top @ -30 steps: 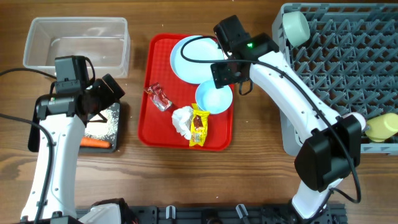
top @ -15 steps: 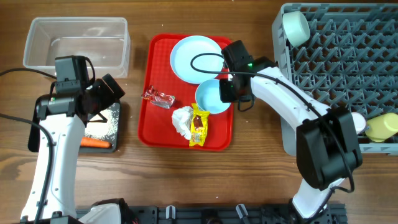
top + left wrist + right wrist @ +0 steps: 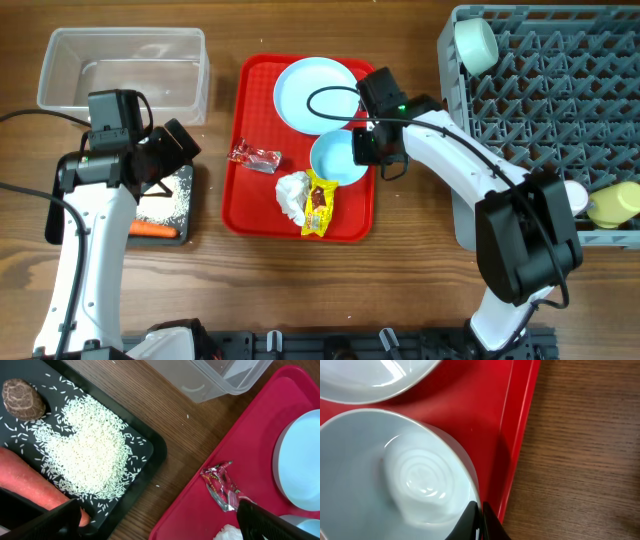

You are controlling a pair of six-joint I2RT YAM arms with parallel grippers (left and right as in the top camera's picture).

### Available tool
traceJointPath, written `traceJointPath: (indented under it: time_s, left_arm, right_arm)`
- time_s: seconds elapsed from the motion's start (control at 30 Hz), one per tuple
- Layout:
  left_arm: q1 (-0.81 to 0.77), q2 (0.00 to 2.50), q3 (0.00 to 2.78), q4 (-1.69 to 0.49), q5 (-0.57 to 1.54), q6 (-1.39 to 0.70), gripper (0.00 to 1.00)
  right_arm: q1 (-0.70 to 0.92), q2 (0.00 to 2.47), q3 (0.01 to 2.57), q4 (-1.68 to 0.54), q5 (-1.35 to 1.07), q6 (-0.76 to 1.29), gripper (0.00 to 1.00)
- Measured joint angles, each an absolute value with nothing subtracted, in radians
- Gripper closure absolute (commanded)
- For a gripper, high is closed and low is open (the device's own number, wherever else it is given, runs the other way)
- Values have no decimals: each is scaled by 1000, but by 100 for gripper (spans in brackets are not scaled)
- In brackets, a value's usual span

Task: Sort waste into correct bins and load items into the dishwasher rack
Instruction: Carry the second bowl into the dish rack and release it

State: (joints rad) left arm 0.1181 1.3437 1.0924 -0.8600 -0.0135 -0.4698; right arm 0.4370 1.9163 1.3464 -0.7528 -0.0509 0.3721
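Note:
Next, I set the pale blue bowl down with my right gripper in the grey dishwasher rack (image 3: pixel 489 95), in front of the bowl already there.
My right gripper (image 3: pixel 368 148) (image 3: pixel 480 520) is shut on the right rim of a pale blue bowl (image 3: pixel 335 158) (image 3: pixel 395 475), one finger inside and one outside. The bowl sits on the red tray (image 3: pixel 250 215) just below the pale blue plate (image 3: pixel 312 92). A silver-red wrapper (image 3: pixel 254 157) (image 3: pixel 222 485), a white tissue (image 3: pixel 292 195) and a yellow wrapper (image 3: pixel 318 200) lie on the same tray. My left gripper (image 3: pixel 175 145) (image 3: pixel 160 522) hangs open over the black tray's (image 3: pixel 150 455) right edge, holding nothing. Rice (image 3: pixel 85 450), a brown lump (image 3: pixel 22 397) and a carrot (image 3: pixel 25 485) lie in that tray.
The clear tub (image 3: pixel 122 70) stands at the back left. The grey dishwasher rack (image 3: pixel 560 120) fills the right side, with a pale cup (image 3: pixel 476 45) at its far-left corner and a yellow cup (image 3: pixel 615 205) at its right edge. Bare wood separates the red tray and the rack.
My right gripper came down from over the plate to the bowl's right rim and closed on it. The bowl slid slightly left. The left arm has not moved.

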Motion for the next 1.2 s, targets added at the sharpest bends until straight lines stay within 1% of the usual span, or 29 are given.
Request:
traceJointPath:
  time_s: [0.1, 0.23, 0.3, 0.37, 0.4, 0.47, 0.5, 0.57, 0.63, 0.7, 0.77, 0.87, 0.97, 1.03, 1.2]
  left_arm:
    - [118, 1344, 1092, -860, -14, -470, 0]
    - [118, 1344, 1092, -860, -14, -470, 0]
    - [118, 1344, 1092, -860, -14, -470, 0]
    - [118, 1344, 1092, -860, -14, -470, 0]
    - [118, 1344, 1092, -860, -14, -470, 0]
    - [118, 1344, 1092, -860, -14, -470, 0]
    - [118, 1344, 1092, -860, -14, -470, 0]
    - [118, 1344, 1092, -860, -14, -470, 0]
    - [118, 1344, 1092, -860, -14, -470, 0]
    - [118, 1344, 1092, -860, -14, -470, 0]
    - [118, 1344, 1092, -860, -14, -470, 0]
    - [118, 1344, 1092, -860, -14, -470, 0]
    - [118, 1344, 1092, -860, -14, -470, 0]
    - [118, 1344, 1092, -860, -14, -470, 0]
    - [118, 1344, 1092, -859, -14, -470, 0]
  right_arm:
    - [430, 1859, 1398, -776, 54, 341, 96]
    - [420, 1674, 1449, -784, 295, 307, 96]
    - [420, 1621, 1452, -784, 493, 301, 96]
    - [420, 1615, 1452, -785, 770, 289, 96]
    - [420, 1615, 1452, -786, 842, 281, 96]
    - [418, 1615, 1452, -784, 1001, 227, 96]
    - [408, 1615, 1452, -776, 1121, 176, 96]
    - [364, 1615, 1452, -758, 1159, 156, 96]
    - [278, 1615, 1452, -746, 1184, 141, 96]
    - [176, 1615, 1452, -709, 1191, 58, 96]
    - [136, 1615, 1452, -690, 1190, -39, 96]
    - [128, 1619, 1452, -686, 1173, -156, 96]
    - [128, 1679, 1452, -683, 1121, -292, 95]
    - [128, 1721, 1452, -670, 1115, -345, 96]
    - [128, 1828, 1452, -492, 1122, -542, 96]
